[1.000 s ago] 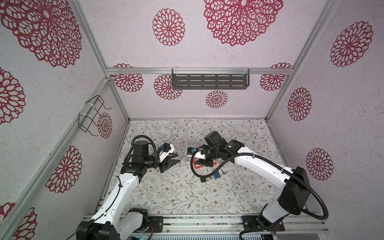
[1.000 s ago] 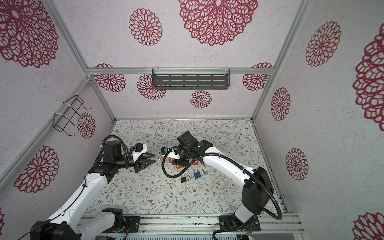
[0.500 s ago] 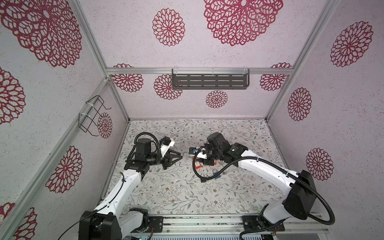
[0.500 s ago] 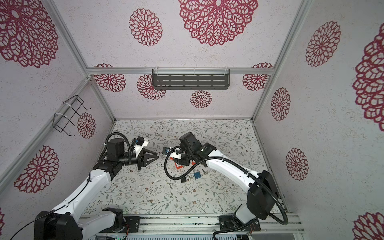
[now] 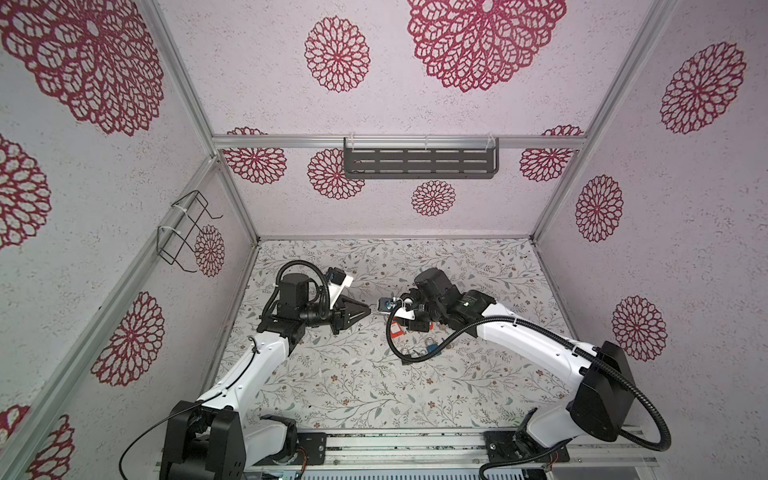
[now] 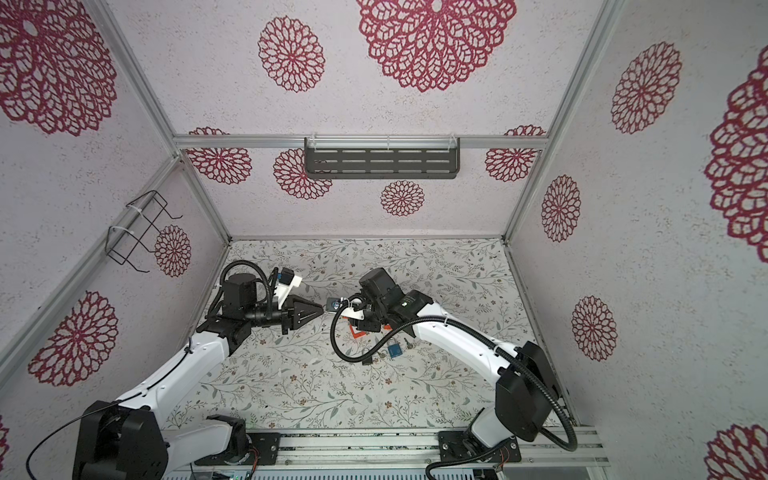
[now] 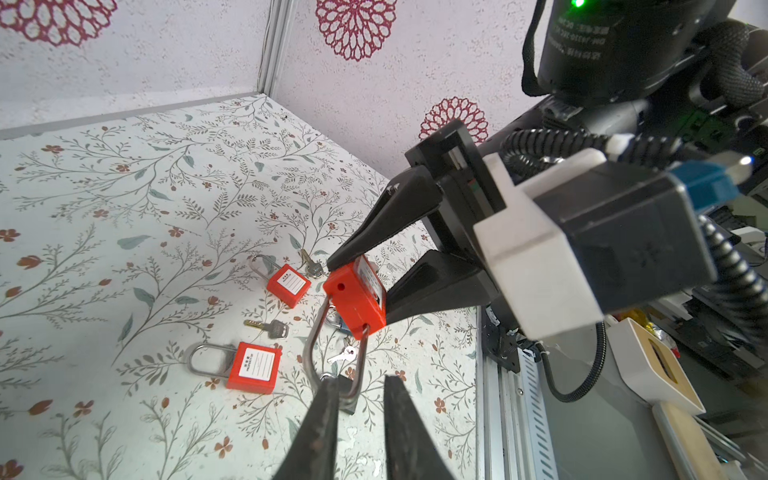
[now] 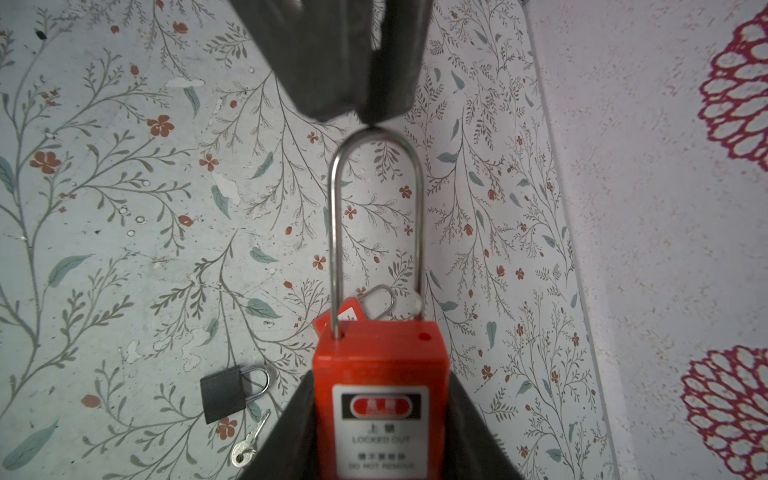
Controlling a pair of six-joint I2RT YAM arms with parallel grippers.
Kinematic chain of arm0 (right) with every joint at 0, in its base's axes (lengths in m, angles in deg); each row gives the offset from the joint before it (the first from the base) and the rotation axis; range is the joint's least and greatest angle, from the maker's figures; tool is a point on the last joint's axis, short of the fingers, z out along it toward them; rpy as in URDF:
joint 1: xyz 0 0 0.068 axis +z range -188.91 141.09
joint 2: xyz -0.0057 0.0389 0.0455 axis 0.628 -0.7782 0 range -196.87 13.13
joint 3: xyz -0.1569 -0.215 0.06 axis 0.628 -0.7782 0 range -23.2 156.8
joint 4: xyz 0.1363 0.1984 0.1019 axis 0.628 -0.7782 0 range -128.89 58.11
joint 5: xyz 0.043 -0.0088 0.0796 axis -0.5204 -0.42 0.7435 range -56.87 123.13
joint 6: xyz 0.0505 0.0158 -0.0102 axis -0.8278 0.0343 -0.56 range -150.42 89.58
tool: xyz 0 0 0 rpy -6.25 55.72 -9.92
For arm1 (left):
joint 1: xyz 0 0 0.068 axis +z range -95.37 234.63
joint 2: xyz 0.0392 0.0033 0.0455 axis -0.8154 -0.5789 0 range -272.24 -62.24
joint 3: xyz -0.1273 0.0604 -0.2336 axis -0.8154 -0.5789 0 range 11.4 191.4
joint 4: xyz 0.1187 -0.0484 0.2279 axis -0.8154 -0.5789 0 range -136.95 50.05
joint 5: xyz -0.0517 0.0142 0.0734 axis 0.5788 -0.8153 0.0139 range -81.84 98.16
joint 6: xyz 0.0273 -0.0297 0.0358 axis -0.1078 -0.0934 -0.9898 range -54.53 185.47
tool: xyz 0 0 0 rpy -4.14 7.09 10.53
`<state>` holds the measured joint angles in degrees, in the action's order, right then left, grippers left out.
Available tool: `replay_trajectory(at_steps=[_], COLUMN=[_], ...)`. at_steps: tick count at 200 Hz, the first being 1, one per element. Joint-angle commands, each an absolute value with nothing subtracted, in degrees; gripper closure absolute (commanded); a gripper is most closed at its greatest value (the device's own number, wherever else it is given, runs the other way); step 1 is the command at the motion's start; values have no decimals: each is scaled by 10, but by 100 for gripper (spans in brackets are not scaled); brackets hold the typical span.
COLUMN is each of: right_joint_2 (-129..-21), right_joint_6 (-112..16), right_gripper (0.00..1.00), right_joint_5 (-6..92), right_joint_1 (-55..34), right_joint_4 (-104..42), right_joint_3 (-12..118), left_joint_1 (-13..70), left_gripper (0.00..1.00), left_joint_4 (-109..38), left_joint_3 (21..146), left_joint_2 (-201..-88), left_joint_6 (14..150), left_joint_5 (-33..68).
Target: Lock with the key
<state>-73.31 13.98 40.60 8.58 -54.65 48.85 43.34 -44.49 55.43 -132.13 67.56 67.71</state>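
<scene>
The shackle's bend lies broadside across my left gripper's fingertips, so next I open them, roll that gripper and pinch the bend (image 8: 376, 137) by its thin sides.
My right gripper (image 8: 380, 382) is shut on the body of a red padlock (image 8: 380, 365) with a white label, held in the air. Its long steel shackle (image 8: 336, 232) stands open: one leg sits in the body, the other ends just above its hole. My left gripper (image 7: 360, 380) is at the shackle's bend (image 7: 353, 397), jaws narrowly open with the bend in the gap beside one finger (image 7: 324, 415). In both top views the left gripper (image 5: 368, 310) (image 6: 322, 308) points at the right wrist. Loose keys (image 7: 268, 328) (image 7: 311, 266) (image 8: 249, 446) lie on the floor below.
Two more red padlocks (image 7: 289, 286) (image 7: 253, 368) lie on the floral floor, with a black padlock (image 8: 226, 392) and a blue padlock (image 5: 431, 344) nearby. A grey shelf (image 5: 419, 164) hangs on the back wall and a wire basket (image 5: 185, 232) on the left wall.
My left arm has swung right until its tips reach the held padlock's shackle, and its jaws have narrowed. The right gripper has kept its hold and hardly moved.
</scene>
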Motion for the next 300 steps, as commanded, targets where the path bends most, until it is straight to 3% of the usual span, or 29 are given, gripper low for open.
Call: replay_trajectory(at_steps=[1, 44, 68, 87, 113, 197, 300], right_joint_2=[-699, -707, -732, -753, -773, -813, -824], right_joint_6=[151, 157, 160, 168, 191, 208, 213], right_gripper=[87, 87, 87, 87, 87, 87, 87], right_joint_5=[413, 489, 542, 571, 604, 621, 629], right_joint_1=[88, 75, 58, 48, 39, 36, 36], right_joint_4=[-524, -587, -655, -707, -760, -832, -858], right_joint_3=[495, 512, 553, 588, 623, 688, 706], left_joint_1=[423, 423, 423, 422, 418, 359, 314], left_gripper=[77, 66, 56, 55, 55, 55, 73], left_joint_4=[-475, -516, -522, -582, -652, -628, -632], left_joint_3=[578, 546, 536, 556, 582, 586, 605], left_joint_2=[-1308, -1205, -1178, -1178, -1179, -1192, -1228], left_joint_6=[635, 408, 312, 225, 134, 41, 19], left_joint_5=[655, 574, 574, 589, 583, 505, 450])
